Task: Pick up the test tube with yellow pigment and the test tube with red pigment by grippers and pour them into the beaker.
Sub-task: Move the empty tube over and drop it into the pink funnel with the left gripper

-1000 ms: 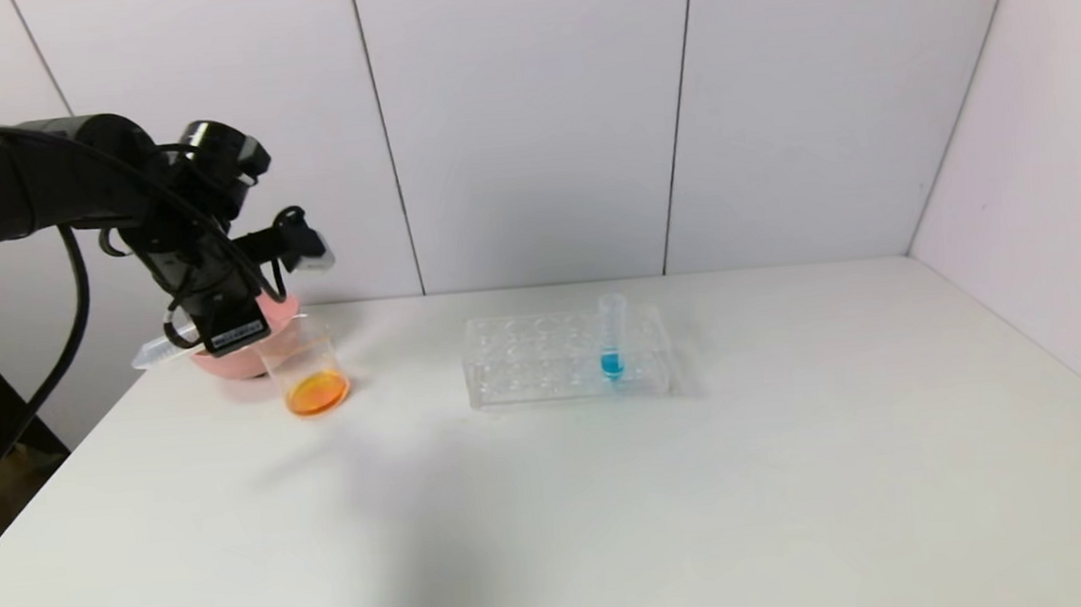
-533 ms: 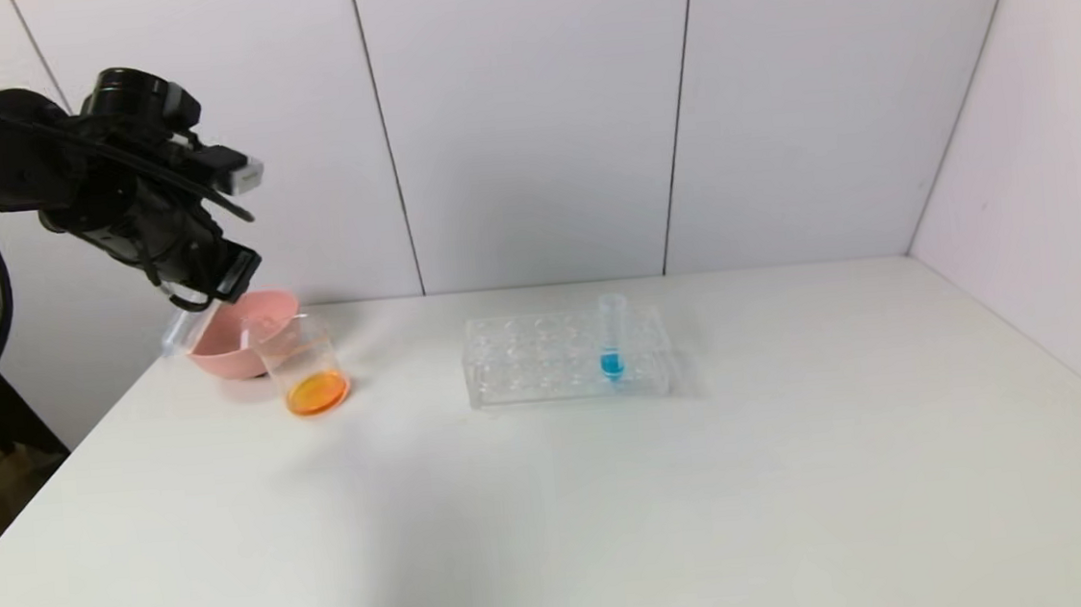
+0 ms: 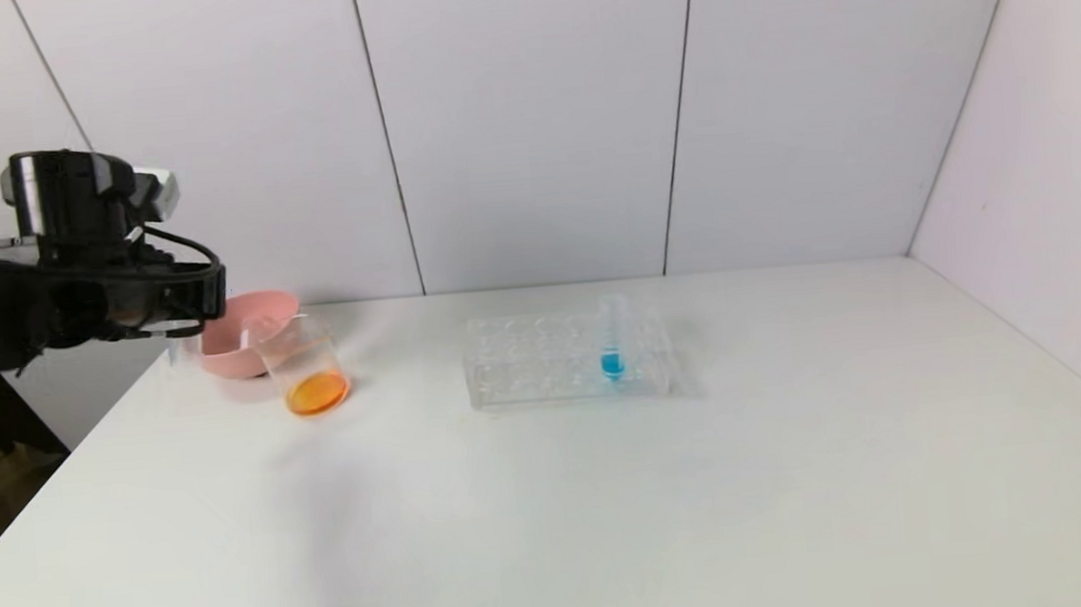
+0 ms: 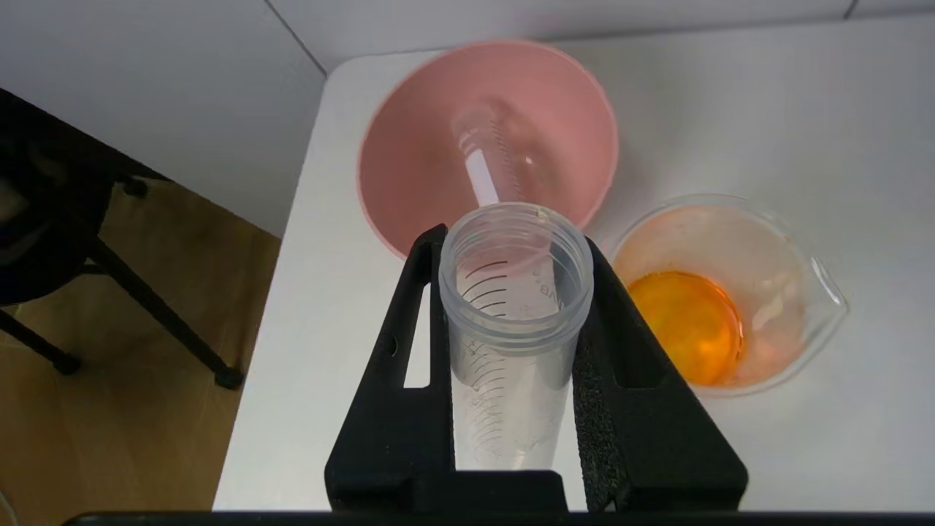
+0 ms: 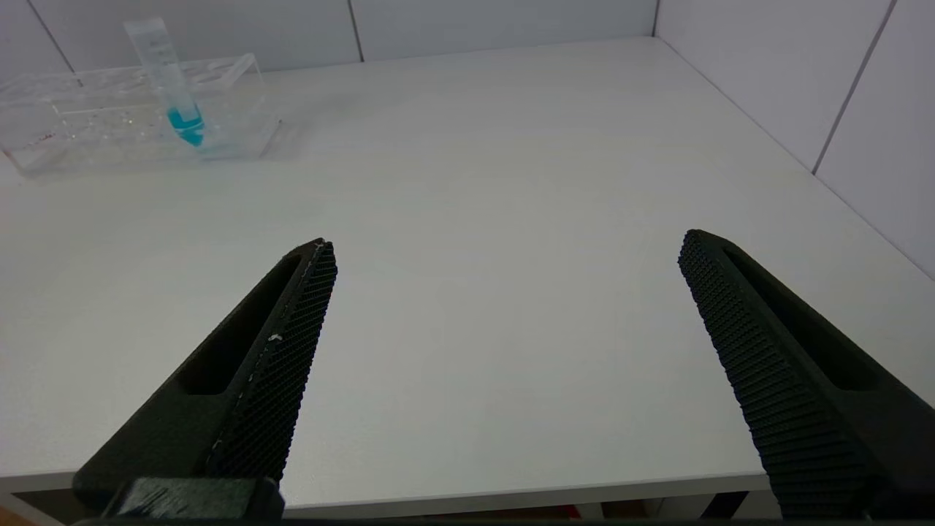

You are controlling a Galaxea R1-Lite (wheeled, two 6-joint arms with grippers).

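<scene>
Next, my left gripper releases the empty test tube in the pink bowl (image 3: pixel 210 322) (image 4: pixel 427 145), with the end of the test tube sticking out over the bowl's rim.
My left gripper (image 3: pixel 198 297) (image 4: pixel 511 241) is shut on an empty clear test tube (image 4: pixel 511 307), held near the table's far left corner with its open mouth facing up. A second empty tube (image 4: pixel 497 150) lies inside the pink bowl. No tube with yellow or red liquid shows, and I cannot tell which tube held which. The beaker (image 3: pixel 306 365) (image 4: pixel 796 292) stands beside the bowl with orange liquid (image 4: pixel 687 325) in its bottom. My right gripper (image 5: pixel 508 245) is open and empty over the table's front edge, out of the head view.
A clear many-holed rack (image 3: pixel 525 358) (image 5: pixel 95 120) stands mid-table with a tube of blue liquid (image 3: pixel 611 337) (image 5: pixel 172 80) upright in it. The table's left edge (image 4: pixel 292 241) drops to the floor beside the bowl. Walls close the back and right.
My left gripper has swung left and up away from the beaker with the empty tube and turned, and now sits higher beside the pink bowl. The right arm shows only in its own wrist view.
</scene>
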